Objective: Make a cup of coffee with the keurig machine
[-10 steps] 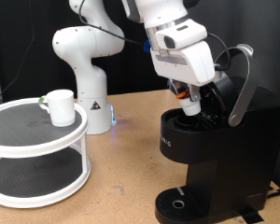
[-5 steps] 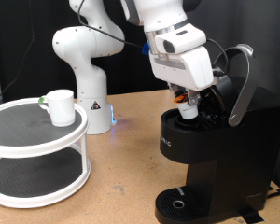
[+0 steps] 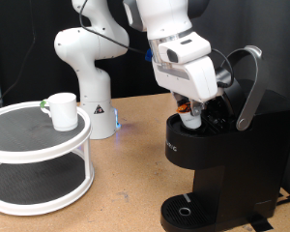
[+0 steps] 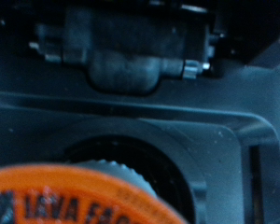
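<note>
The robot's gripper will release the pod, now hanging over the opening, in the dark round pod chamber (image 3: pixel 191 122) (image 4: pixel 131 189) under the raised lid handle of the keurig machine.
The black keurig machine (image 3: pixel 215 166) stands at the exterior view's right with its silver-grey lid handle (image 3: pixel 249 85) raised and the pod chamber open. My gripper (image 3: pixel 190 109) hangs over that opening, shut on a small white pod (image 3: pixel 189 119) with an orange-brown top. In the wrist view the pod's orange top (image 4: pixel 75 201) fills the lower edge, with the dark round pod chamber (image 4: pixel 140 159) just past it. The white cup (image 3: pixel 61 109) stands on the upper shelf of a white two-tier stand (image 3: pixel 39 147) at the exterior view's left, far from the gripper.
The round drip tray (image 3: pixel 187 210) at the foot of the machine holds nothing. The arm's white base (image 3: pixel 90 72) stands behind, between the stand and the machine. The brown tabletop (image 3: pixel 126 184) lies between them.
My gripper has shifted a little to the exterior view's left and slightly down with the pod, nearer the chamber opening. The cup and the machine have not moved.
</note>
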Tool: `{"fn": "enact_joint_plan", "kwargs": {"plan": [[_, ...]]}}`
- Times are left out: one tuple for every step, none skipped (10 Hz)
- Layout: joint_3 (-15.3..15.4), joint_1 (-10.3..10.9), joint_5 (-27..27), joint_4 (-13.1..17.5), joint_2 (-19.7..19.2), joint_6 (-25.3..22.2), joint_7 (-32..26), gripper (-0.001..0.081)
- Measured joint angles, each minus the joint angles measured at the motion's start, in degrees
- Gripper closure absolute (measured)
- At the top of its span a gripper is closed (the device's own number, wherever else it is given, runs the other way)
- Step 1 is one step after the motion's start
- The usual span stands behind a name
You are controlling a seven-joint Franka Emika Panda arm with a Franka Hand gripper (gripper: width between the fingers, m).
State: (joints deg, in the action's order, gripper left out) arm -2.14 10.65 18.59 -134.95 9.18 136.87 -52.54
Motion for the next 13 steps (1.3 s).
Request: {"fn": "enact_joint_plan", "kwargs": {"plan": [[0.12, 0.02, -0.15, 0.00, -0.57, 0.90, 0.19, 0.0371], [0.28, 0.04, -0.47, 0.02, -0.97, 1.31, 0.74, 0.0371], [0.48, 0.05, -0.85, 0.14, -1.41, 1.56, 1.34, 0.0371], [0.68, 0.08, -1.34, 0.32, -1.87, 1.59, 1.88, 0.0371], [0.84, 0.10, -1.90, 0.47, -2.24, 1.59, 2.48, 0.0371], [1.04, 0.10, -2.50, 0.76, -2.71, 1.40, 3.06, 0.0371], [1.20, 0.10, -2.95, 1.16, -3.19, 1.10, 3.78, 0.0371], [1.25, 0.10, -3.36, 1.36, -3.36, 0.89, 4.43, 0.0371], [1.27, 0.10, -3.51, 1.37, -3.40, 0.86, 4.63, 0.0371], [1.20, -0.01, -3.69, 1.19, -3.80, 0.86, 4.63, 0.0371], [1.16, -0.05, -3.71, 1.39, -4.41, 1.40, 4.63, 0.0237], [1.20, -0.05, -3.71, 1.80, -4.99, 1.92, 4.64, 0.0103], [1.19, -0.05, -3.56, 2.02, -5.21, 2.29, 4.64, 0.0103]]}}
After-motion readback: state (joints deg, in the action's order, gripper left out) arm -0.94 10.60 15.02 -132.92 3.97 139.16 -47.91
